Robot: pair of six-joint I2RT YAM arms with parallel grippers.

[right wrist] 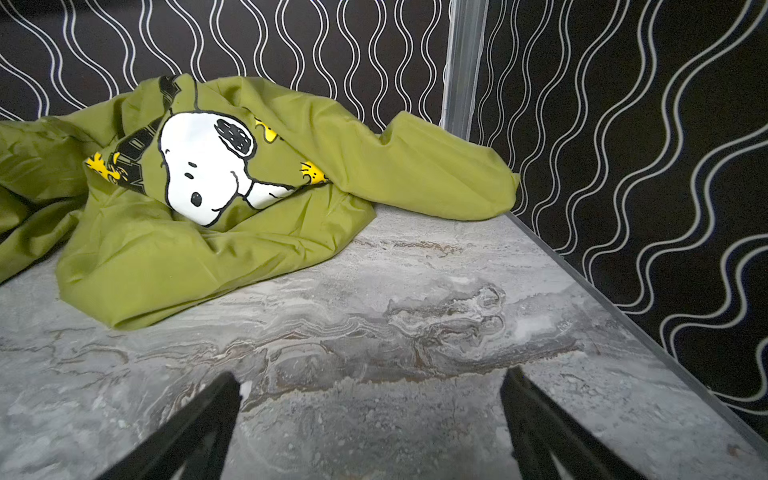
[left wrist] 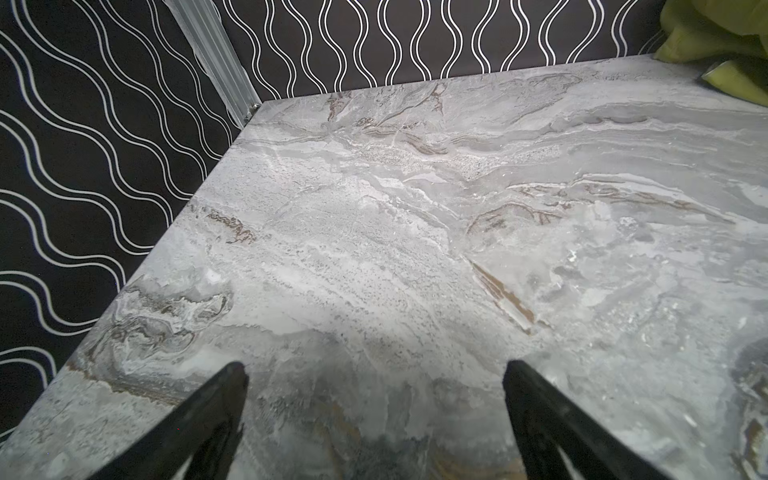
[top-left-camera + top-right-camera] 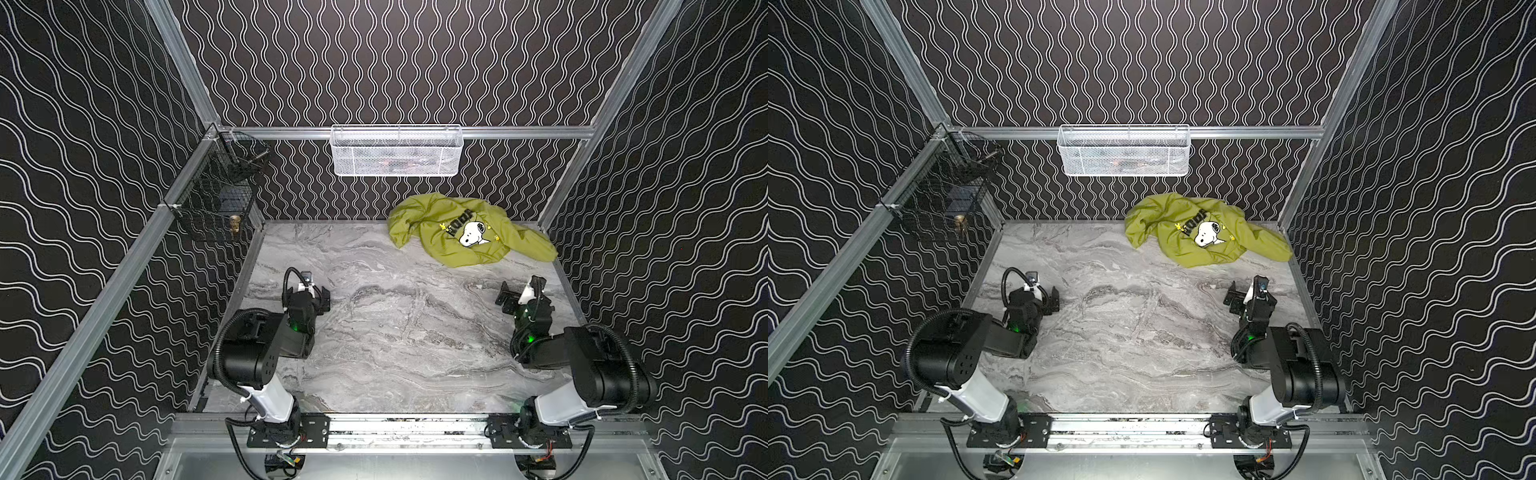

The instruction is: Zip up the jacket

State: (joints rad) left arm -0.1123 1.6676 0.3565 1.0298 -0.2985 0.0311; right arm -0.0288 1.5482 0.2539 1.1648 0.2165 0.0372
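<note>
The jacket's near-side fold (image 3: pixel 450 250) (image 1: pixel 137 249), just in front of the white cartoon dog's nose, should be gripped next by my right gripper to pull the jacket closer.
The jacket (image 3: pixel 465 232) (image 3: pixel 1200 232) lies crumpled in the far right corner of the marble table, yellow-green, with a white cartoon dog print facing up. Its zipper is hidden in the folds. In the right wrist view the jacket (image 1: pixel 232 195) lies a short way ahead of my right gripper (image 1: pixel 372 382), which is open and empty. My right gripper (image 3: pixel 505 299) (image 3: pixel 1232 297) sits near the table's right edge, apart from the jacket. Over at the left side my left gripper (image 3: pixel 326 299) (image 3: pixel 1055 300) (image 2: pixel 374 370) is open over bare table, and only a corner of the jacket (image 2: pixel 723 33) shows in its wrist view.
A white mesh basket (image 3: pixel 397 150) hangs on the back rail and a black wire basket (image 3: pixel 216 195) on the left rail. Patterned walls close in the table (image 3: pixel 407 332) on three sides.
</note>
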